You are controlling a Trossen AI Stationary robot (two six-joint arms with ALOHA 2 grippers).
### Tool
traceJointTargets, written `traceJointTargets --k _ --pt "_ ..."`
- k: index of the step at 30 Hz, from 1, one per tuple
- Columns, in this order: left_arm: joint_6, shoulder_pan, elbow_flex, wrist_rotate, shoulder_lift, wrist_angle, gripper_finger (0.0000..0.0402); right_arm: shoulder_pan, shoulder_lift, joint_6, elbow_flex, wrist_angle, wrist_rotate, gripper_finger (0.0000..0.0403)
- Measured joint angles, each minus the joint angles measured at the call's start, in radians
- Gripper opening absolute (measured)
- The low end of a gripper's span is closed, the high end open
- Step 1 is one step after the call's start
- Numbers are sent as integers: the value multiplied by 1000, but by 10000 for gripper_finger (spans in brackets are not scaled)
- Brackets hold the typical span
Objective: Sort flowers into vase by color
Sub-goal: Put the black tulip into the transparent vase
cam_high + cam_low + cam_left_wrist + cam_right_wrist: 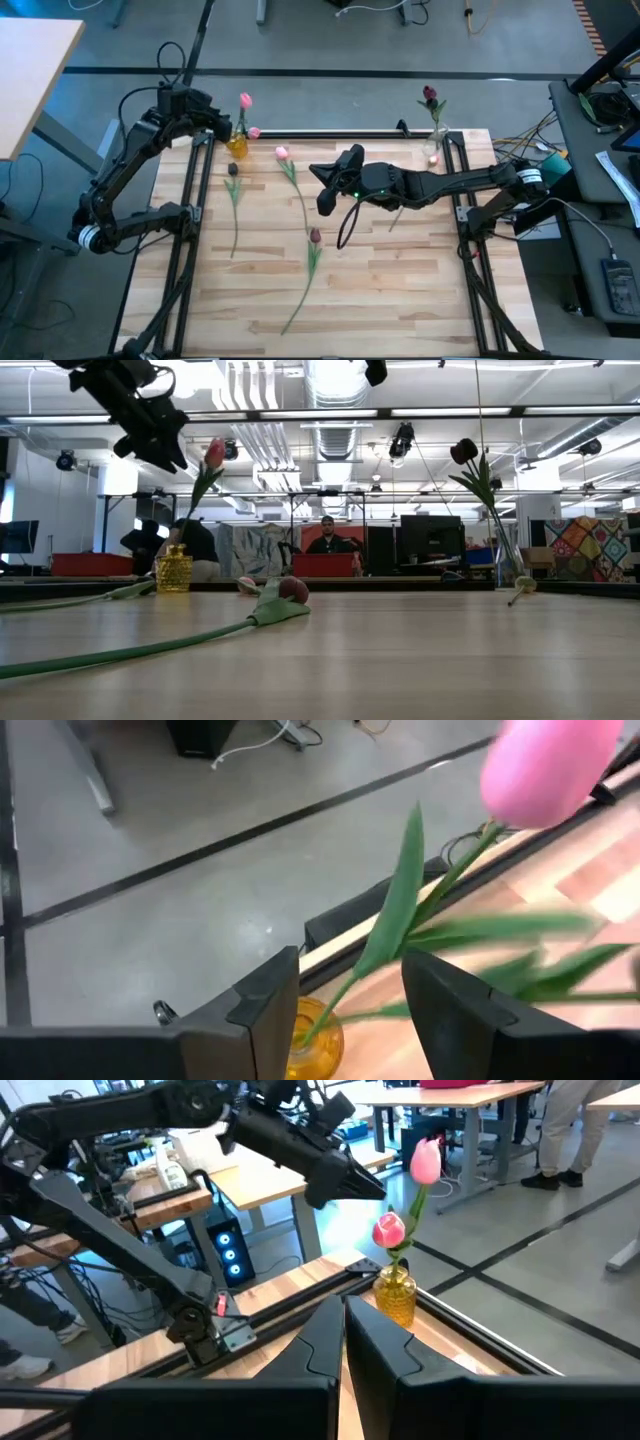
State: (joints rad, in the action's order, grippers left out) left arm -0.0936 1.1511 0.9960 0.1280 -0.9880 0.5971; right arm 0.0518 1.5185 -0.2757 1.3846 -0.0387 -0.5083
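Note:
The dark tulip lying nearest the amber vase has a spot just below its leaves, and my left gripper will close there on the stem (235, 204).
An amber vase (237, 146) at the far left of the table holds two pink tulips (245, 101). My left gripper (345, 985) hovers open just above it, with a finger on each side of the taller tulip's stem (392, 925); I see no touch. A clear vase (436, 150) at the far right holds a maroon tulip (430, 95). Four tulips lie flat on the table: a dark one (233, 170), a pink one (282, 153), a maroon one (315, 236) and a pale one. My right gripper (322, 185) is shut and empty above the table's middle, pointing toward the amber vase (396, 1295).
Black rails (195, 220) run along the table's left and right sides, and a bar crosses the far edge. A dark cable (346, 228) loops below the right arm. A green stem (396, 214) lies under that arm. People sit in the room behind (327, 540).

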Motion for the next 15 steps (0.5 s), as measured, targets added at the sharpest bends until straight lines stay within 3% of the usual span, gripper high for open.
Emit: traceJointTargets --k 5,15 --pt "-21 -3 40 52 45 120 165 -14 -20 -1 0 55 32 9" --pt "73 -96 87 82 156 414 151 -85 -99 12 0 166 216 9"
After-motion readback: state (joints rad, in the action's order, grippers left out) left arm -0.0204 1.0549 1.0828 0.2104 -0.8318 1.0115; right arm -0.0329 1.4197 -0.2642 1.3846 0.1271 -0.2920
